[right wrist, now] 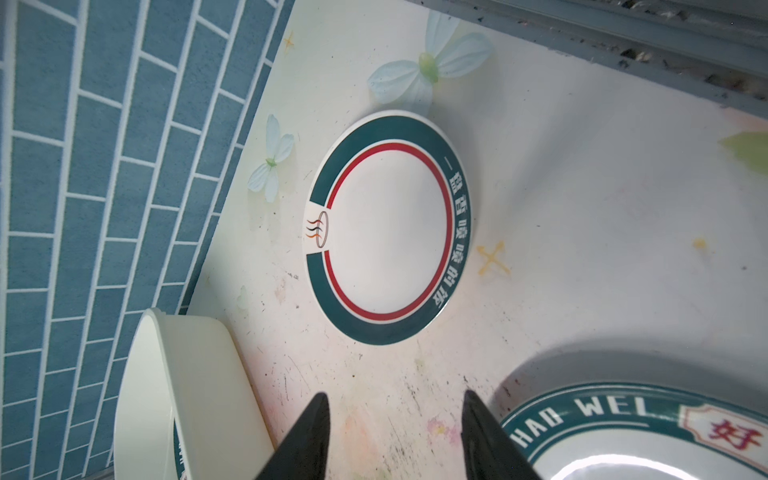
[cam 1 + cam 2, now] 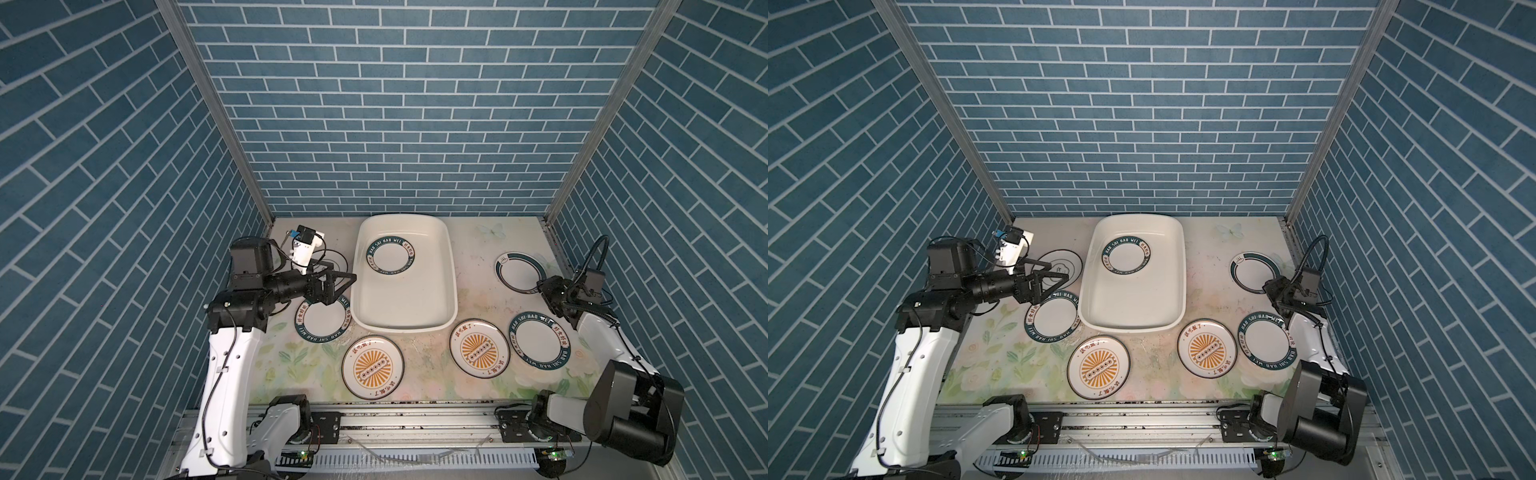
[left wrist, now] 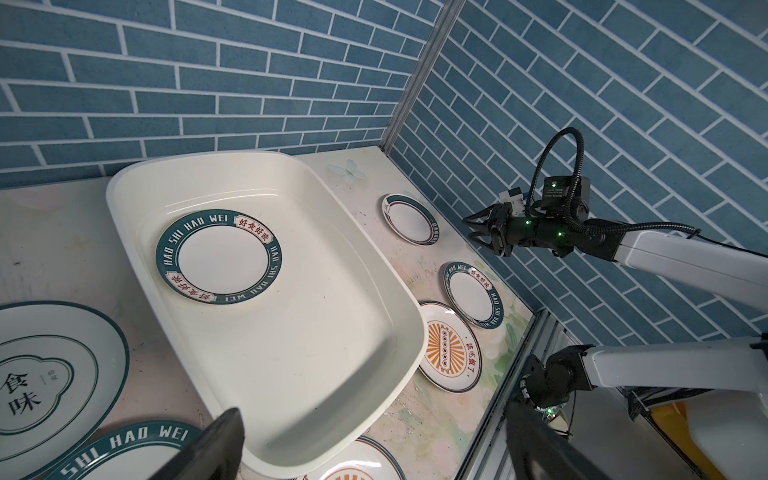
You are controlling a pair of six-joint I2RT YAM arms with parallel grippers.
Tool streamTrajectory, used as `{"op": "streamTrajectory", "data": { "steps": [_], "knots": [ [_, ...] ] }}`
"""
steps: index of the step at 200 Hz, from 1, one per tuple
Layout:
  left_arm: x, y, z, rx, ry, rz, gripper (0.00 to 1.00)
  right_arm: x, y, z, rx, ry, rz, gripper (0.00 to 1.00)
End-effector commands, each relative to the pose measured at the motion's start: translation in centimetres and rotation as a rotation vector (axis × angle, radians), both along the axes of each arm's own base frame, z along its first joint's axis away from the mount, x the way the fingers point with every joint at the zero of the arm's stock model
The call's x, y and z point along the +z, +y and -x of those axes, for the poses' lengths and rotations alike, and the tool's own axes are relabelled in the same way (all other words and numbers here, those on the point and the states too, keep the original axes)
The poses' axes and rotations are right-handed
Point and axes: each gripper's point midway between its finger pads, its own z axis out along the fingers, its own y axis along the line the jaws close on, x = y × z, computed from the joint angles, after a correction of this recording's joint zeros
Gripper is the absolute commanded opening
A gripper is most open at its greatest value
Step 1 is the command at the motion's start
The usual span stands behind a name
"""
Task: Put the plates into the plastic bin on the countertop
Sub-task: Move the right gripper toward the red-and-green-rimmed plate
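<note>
My right gripper closes next on the green-and-red-ringed plate's rim (image 2: 542,286) (image 1: 458,254), on the side across from the plate's small logo.
The plastic bin (image 2: 405,305) stands at the back middle of the countertop (image 2: 471,266), with one green-lettered plate (image 2: 390,258) flat in its far end. Left of the bin lie a black-ringed plate (image 2: 1061,266) and a lettered plate (image 2: 323,322). In front lie two sunburst plates (image 2: 372,367) (image 2: 479,348). To the right are a lettered plate (image 2: 539,340) and a green-and-red-ringed plate (image 1: 388,228). My left gripper (image 2: 345,277) hovers wide open by the bin's left rim. My right gripper (image 1: 395,399) is open over bare countertop between the two right-hand plates.
Blue tiled walls close the back and both sides, with metal corner posts (image 2: 552,216). An aluminium rail (image 2: 415,419) carrying both arm bases runs along the front edge. The right arm's white link (image 2: 602,340) lies along the right edge beside the lettered plate.
</note>
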Motion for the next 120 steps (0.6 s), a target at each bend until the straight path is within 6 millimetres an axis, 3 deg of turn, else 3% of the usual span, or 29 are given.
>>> {"op": "streamTrajectory", "data": {
  "steps": [1, 38, 120],
  "knots": [
    [0.1, -0.3, 0.2, -0.023, -0.007, 0.017, 1.0, -1.3, 0.1, -0.3, 0.005, 0.003, -0.083, 0.52],
    [0.2, -0.3, 0.1, -0.025, -0.005, 0.02, 1.0, -3.2, -0.5, -0.7, 0.006, 0.008, -0.177, 0.51],
    [0.1, -0.3, 0.1, -0.026, -0.001, 0.019, 1.0, -4.4, -1.8, -1.7, 0.043, 0.023, -0.203, 0.5]
  ]
}}
